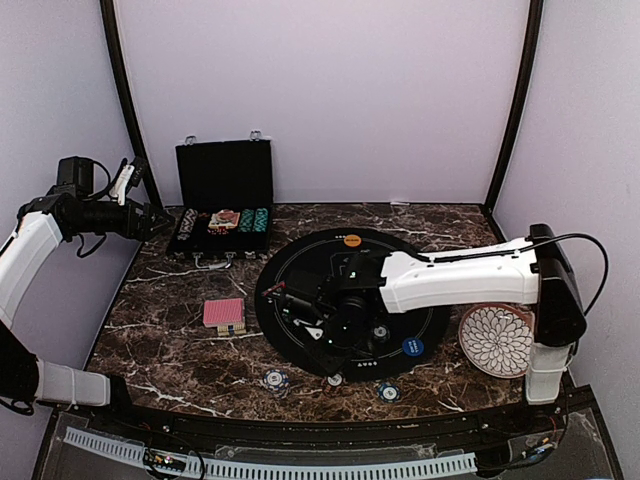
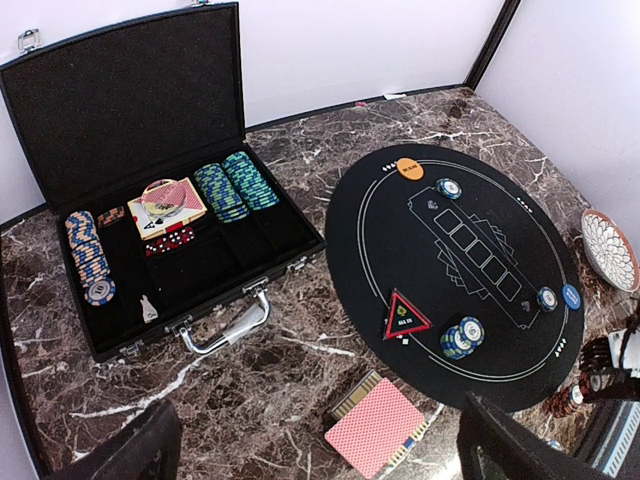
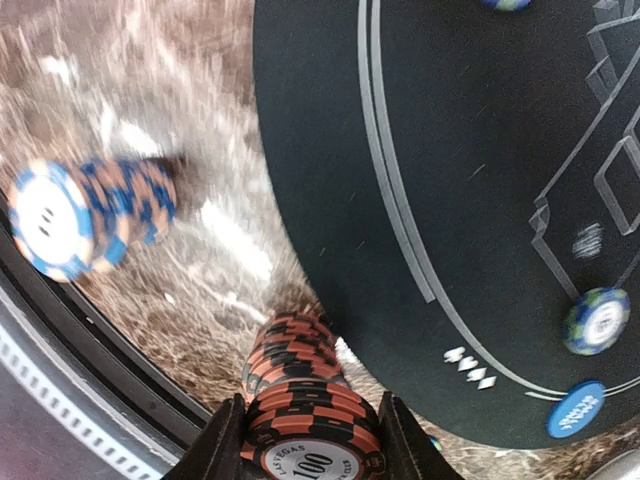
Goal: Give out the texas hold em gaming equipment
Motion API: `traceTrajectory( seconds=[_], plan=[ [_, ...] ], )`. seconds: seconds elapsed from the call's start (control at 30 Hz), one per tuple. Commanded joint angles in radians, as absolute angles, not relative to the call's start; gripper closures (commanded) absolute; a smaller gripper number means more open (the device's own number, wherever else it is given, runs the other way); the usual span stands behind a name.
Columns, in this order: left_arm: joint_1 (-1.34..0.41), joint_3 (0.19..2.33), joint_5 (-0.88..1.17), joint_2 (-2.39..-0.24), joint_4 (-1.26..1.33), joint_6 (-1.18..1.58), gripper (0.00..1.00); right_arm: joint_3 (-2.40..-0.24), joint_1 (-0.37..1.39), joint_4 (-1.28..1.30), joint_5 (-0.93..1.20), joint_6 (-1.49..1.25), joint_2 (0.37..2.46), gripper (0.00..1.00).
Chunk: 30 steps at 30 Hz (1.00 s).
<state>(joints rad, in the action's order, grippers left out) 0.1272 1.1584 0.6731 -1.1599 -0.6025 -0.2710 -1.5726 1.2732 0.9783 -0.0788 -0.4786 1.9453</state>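
The orange-and-black poker chips will leave my right gripper on the round black mat [image 1: 348,266], just in front of the orange disc.
My right gripper [image 3: 312,452] is shut on a stack of orange-and-black poker chips [image 3: 305,395], at the near left edge of the round black mat [image 3: 470,150]; the stack is lifted off the rest of the chips, which stay on the marble. In the top view this gripper [image 1: 326,350] is over the mat's near left part. A blue-and-orange chip stack [image 3: 85,215] lies to its left. My left gripper [image 2: 318,440] is open and empty, held high above the table's left side [image 1: 150,215]. In its view lie the red-backed cards [image 2: 375,427], the red triangle token [image 2: 406,315], a chip stack [image 2: 461,337], an orange disc [image 2: 410,168] and a blue disc [image 2: 571,296].
An open black case [image 2: 200,290] at the back left holds more chip rows and a card box. A white patterned plate [image 1: 497,338] sits at the right. Loose chips [image 1: 388,392] lie by the table's near edge. Black frame posts stand at both back corners.
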Motion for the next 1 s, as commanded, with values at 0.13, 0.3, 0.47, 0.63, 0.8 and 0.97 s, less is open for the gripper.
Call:
traceTrajectory(
  seconds=[0.13, 0.3, 0.47, 0.63, 0.8, 0.97],
  plan=[
    [0.133, 1.158, 0.692, -1.141, -0.618, -0.278, 0.01, -1.734, 1.107, 1.032, -0.177, -0.424, 1.903, 0.89],
    [0.133, 1.159, 0.693, -1.145, -0.618, -0.276, 0.01, -1.783, 0.949, 0.98, -0.199, -0.367, 1.947, 0.89],
    [0.133, 1.165, 0.695, -1.149, -0.616, -0.27, 0.01, -1.874, 0.825, 0.927, -0.189, -0.325, 2.068, 0.89],
    [0.133, 1.17, 0.691, -1.15, -0.619, -0.271, 0.01, -2.052, 0.763, 0.944, -0.179, -0.306, 2.248, 0.89],
    [0.133, 1.17, 0.689, -1.151, -0.623, -0.275, 0.01, -2.24, 0.736, 0.972, -0.169, -0.305, 2.406, 0.89],
    [0.133, 1.17, 0.69, -1.151, -0.625, -0.278, 0.01, -2.322, 0.715, 0.964, -0.177, -0.317, 2.496, 0.88]
  ],
)
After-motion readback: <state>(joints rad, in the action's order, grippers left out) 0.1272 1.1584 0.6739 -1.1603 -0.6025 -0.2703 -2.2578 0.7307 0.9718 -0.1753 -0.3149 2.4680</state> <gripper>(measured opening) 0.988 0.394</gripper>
